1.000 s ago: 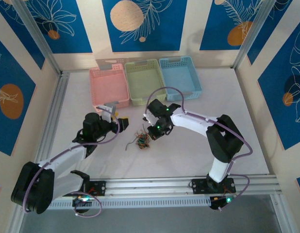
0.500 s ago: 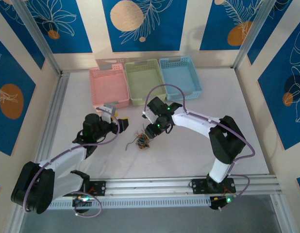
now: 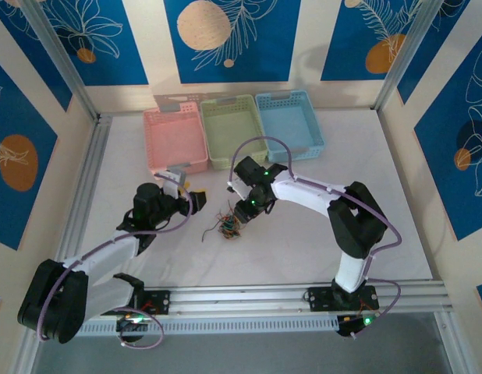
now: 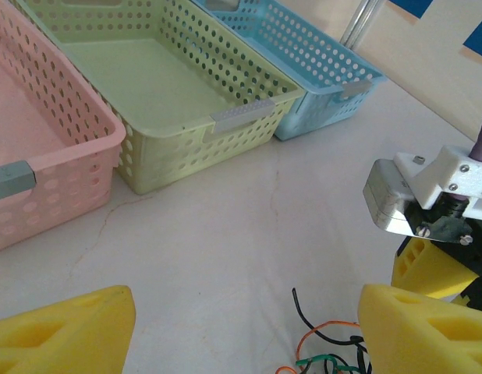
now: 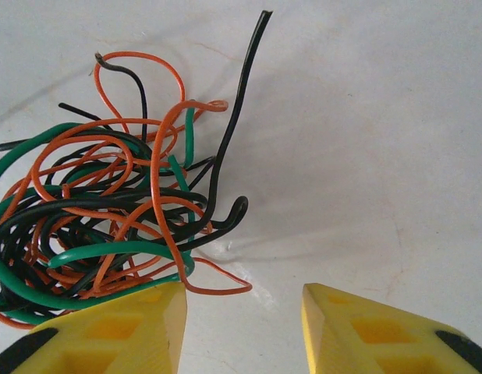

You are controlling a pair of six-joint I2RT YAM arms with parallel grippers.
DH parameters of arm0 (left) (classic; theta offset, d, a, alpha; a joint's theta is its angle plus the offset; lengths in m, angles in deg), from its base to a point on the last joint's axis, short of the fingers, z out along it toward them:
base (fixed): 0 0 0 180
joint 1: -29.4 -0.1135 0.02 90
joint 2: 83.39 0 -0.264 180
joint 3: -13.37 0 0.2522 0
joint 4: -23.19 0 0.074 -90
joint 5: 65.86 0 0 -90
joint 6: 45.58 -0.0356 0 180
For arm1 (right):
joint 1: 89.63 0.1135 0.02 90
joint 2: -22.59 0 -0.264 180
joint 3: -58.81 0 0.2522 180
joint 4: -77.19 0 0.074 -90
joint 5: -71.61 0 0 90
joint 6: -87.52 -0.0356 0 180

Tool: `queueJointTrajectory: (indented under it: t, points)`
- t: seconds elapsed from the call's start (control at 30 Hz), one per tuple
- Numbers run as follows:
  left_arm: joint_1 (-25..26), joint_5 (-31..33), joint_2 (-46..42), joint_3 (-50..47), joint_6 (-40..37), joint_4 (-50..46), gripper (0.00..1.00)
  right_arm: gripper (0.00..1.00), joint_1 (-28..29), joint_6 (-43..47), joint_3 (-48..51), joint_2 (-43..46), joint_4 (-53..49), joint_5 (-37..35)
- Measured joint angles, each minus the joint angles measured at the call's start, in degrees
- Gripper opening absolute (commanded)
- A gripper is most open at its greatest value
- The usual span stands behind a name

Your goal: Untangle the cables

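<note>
The orange loop at the clump's edge weaves through the black cables; my right gripper needs to pinch that loop (image 5: 239, 288) and pull it clear of the clump.
The cables (image 3: 228, 226) form a small tangled clump of orange, green and black wires on the white table, just left of centre. In the right wrist view the cables (image 5: 108, 202) lie ahead and to the left of my right gripper (image 5: 242, 327). Its yellow fingers (image 5: 116, 327) are open, and an orange loop reaches into the gap without being clamped. From above, my right gripper (image 3: 243, 216) hovers at the clump's right edge. My left gripper (image 3: 196, 192) stands open to the left of the clump with nothing in it. In its own view the left gripper (image 4: 245, 327) has cable ends (image 4: 334, 347) near its right finger.
Three perforated baskets stand in a row at the back: pink (image 3: 175, 112), green (image 3: 225, 162) and blue (image 3: 288, 95). In the left wrist view the pink (image 4: 62, 187), green (image 4: 202, 144) and blue (image 4: 327, 109) walls rise ahead. Aluminium rails border the left and front edges.
My right gripper has gone from shut to open and shifted slightly left toward the clump. The left arm has stayed still.
</note>
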Motion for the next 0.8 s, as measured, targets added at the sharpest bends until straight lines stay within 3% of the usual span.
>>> queueJointTrajectory:
  t: [0.13, 0.37, 0.8]
  points:
    - [0.0, 0.48, 0.11, 0.0, 0.24, 0.0, 0.75, 0.51, 0.85, -0.04, 0.09, 2.49, 0.26, 0.07]
    - [0.0, 1.55, 0.28, 0.0, 0.44, 0.0, 0.75, 0.49, -0.66, -0.28, -0.28, 8.02, 2.12, 4.98]
    - [0.0, 2.34, 1.18, 0.0, 1.29, 0.0, 0.75, 0.44, -0.44, -0.66, -11.74, -6.45, -1.79, 7.89]
